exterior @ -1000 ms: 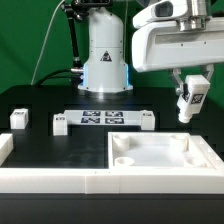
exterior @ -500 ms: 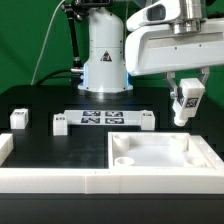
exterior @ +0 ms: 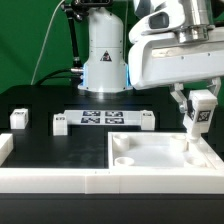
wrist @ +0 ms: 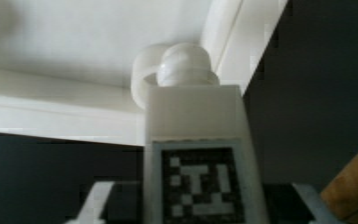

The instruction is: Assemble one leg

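Note:
I will let go of the leg with my gripper so that it is upright in the tray piece's near corner socket (exterior: 198,158) (wrist: 153,72), straight below the leg's tip.
My gripper (exterior: 199,112) is shut on a leg (exterior: 199,118), a small white post with a black-and-white tag, held upright over the near right corner of the large white square tray-like piece (exterior: 150,150). In the wrist view the held leg (wrist: 194,140) fills the middle, its tip pointing at a round corner socket (wrist: 172,68) of the tray piece. Other legs lie on the table: one at the exterior view's left (exterior: 18,119), one beside the marker board (exterior: 60,123), one at its other end (exterior: 147,121).
The marker board (exterior: 103,119) lies mid-table in front of the robot base (exterior: 105,55). A white rim (exterior: 50,178) runs along the front and left of the table. The tray piece has a round socket (exterior: 122,159) at its near left corner.
My gripper has moved with the leg toward the exterior view's right and lower, from beyond the tray piece to over its near right corner.

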`<state>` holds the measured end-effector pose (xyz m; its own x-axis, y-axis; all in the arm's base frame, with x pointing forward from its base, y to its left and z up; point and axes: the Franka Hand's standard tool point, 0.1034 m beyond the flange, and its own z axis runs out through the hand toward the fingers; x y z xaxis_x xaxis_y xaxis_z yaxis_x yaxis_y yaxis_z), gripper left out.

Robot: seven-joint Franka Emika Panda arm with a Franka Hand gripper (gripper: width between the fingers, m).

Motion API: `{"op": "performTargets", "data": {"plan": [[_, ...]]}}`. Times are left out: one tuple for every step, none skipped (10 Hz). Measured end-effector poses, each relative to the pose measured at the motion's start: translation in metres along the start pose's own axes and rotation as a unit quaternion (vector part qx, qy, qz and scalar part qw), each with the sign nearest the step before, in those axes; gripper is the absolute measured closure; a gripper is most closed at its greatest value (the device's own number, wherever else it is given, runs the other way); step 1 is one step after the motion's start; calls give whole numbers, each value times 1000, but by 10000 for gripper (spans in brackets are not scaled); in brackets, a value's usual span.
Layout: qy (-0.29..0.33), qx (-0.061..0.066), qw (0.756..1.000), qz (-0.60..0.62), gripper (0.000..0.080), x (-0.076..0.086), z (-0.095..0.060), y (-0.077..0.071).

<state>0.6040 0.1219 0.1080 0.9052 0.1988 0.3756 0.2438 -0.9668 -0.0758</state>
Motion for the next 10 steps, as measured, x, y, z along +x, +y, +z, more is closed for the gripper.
{"op": "performTargets", "data": {"plan": [[1,0,1000,-1,508,2,0,1],[3,-1,1000,-1,508,2,0,1],[17,-4,1000,-1,508,3,0,3],[15,-3,1000,-1,508,1,1,3],[35,-10,999,-17,508,4,-1,10],[33,-10,999,-17,508,4,0,10],[38,-10,999,-17,508,9,1,11],[60,-14,998,-16,508,14,4,13],[60,-13,998,-15,508,13,10,13],[76,-16,997,-14,508,16,12,14]]}}
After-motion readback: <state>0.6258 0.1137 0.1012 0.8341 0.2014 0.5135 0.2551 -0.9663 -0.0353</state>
